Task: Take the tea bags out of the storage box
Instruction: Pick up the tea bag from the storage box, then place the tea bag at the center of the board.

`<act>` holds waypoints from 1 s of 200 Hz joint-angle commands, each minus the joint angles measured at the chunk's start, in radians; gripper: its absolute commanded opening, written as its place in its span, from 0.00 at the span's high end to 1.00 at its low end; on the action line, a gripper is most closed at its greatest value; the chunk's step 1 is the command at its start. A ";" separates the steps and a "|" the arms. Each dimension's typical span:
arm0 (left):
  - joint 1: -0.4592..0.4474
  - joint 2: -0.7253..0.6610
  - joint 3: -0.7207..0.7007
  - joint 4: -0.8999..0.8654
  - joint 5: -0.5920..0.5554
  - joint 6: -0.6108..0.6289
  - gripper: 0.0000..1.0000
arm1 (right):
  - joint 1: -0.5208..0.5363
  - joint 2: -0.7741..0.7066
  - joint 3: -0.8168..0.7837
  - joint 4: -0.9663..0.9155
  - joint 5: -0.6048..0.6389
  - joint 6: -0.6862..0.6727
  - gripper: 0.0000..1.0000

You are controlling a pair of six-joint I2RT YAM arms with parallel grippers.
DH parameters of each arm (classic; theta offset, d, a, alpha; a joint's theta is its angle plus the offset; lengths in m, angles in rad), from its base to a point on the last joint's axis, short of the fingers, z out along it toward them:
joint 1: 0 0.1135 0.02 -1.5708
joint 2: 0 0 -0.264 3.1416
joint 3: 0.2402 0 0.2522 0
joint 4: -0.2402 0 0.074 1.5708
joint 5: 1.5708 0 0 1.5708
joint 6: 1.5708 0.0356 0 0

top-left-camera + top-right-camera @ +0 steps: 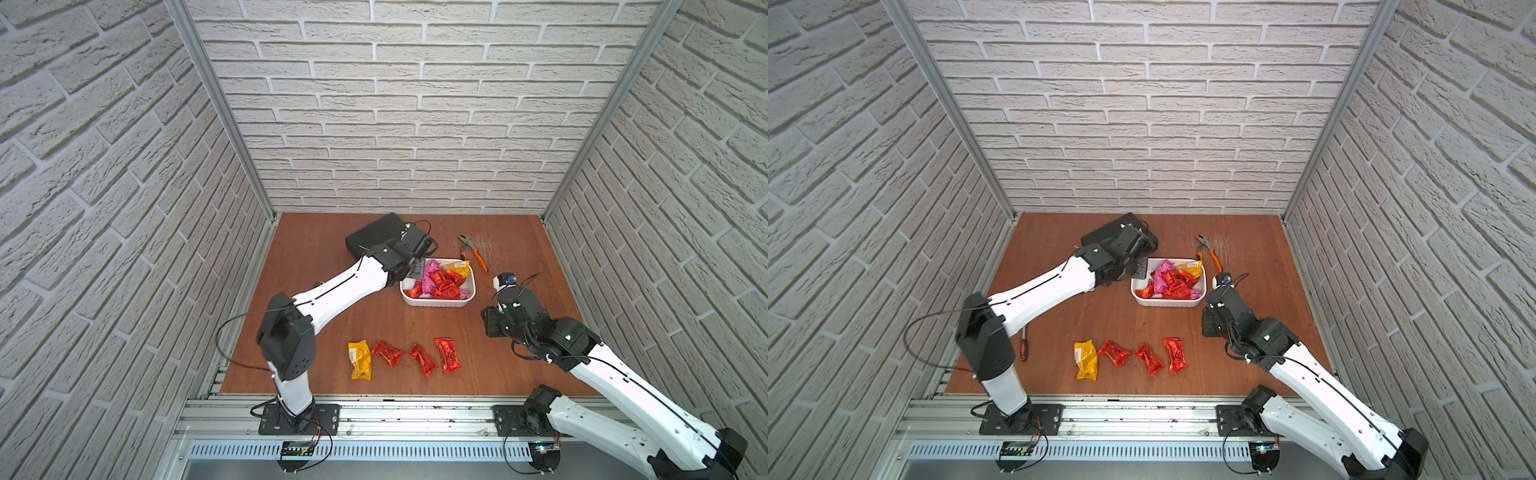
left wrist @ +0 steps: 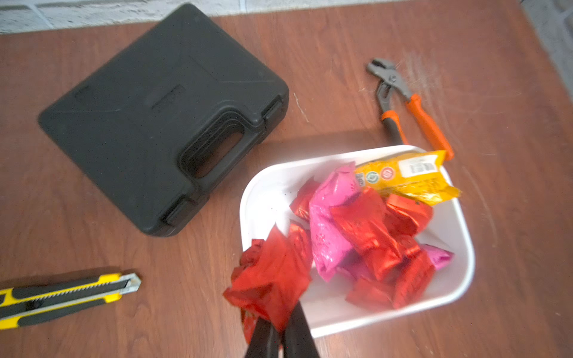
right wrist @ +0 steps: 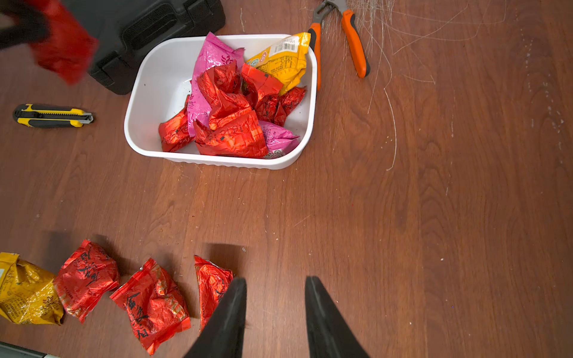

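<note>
The red tea bag, now lifted above the box's rim, will be let go by my left gripper on the wood (image 1: 360, 314) behind the yellow bag near the front edge.
The white storage box (image 1: 436, 304) (image 1: 1167, 302) (image 2: 266, 192) (image 3: 161, 80) sits mid-table and holds a heap of red, pink and yellow tea bags (image 1: 442, 282) (image 1: 1175, 282) (image 2: 366, 229) (image 3: 232, 105). My left gripper (image 2: 282, 322) (image 1: 417, 272) is at the box's left rim. It is shut on a crumpled red tea bag (image 2: 269, 279) (image 3: 65, 55) lifted above the rim. Near the front edge lie a yellow bag (image 1: 359, 359) (image 3: 26, 291) and three red bags (image 1: 386, 352) (image 1: 423, 359) (image 1: 448, 355). My right gripper (image 3: 276, 282) (image 1: 490, 320) hangs open over bare wood beside the rightmost red bag (image 3: 210, 285).
A black hard case (image 1: 374, 235) (image 2: 161, 117) lies behind the box to the left. Orange-handled pliers (image 1: 473, 253) (image 2: 412, 105) lie behind it to the right. A yellow utility knife (image 2: 62, 297) (image 3: 52, 116) and a screwdriver (image 1: 1023, 347) lie under the left arm. Brick walls enclose three sides.
</note>
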 commanded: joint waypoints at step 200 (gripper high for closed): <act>0.067 -0.106 -0.519 -0.075 0.033 -0.514 0.94 | -0.004 -0.085 -0.060 -0.026 -0.016 0.116 0.64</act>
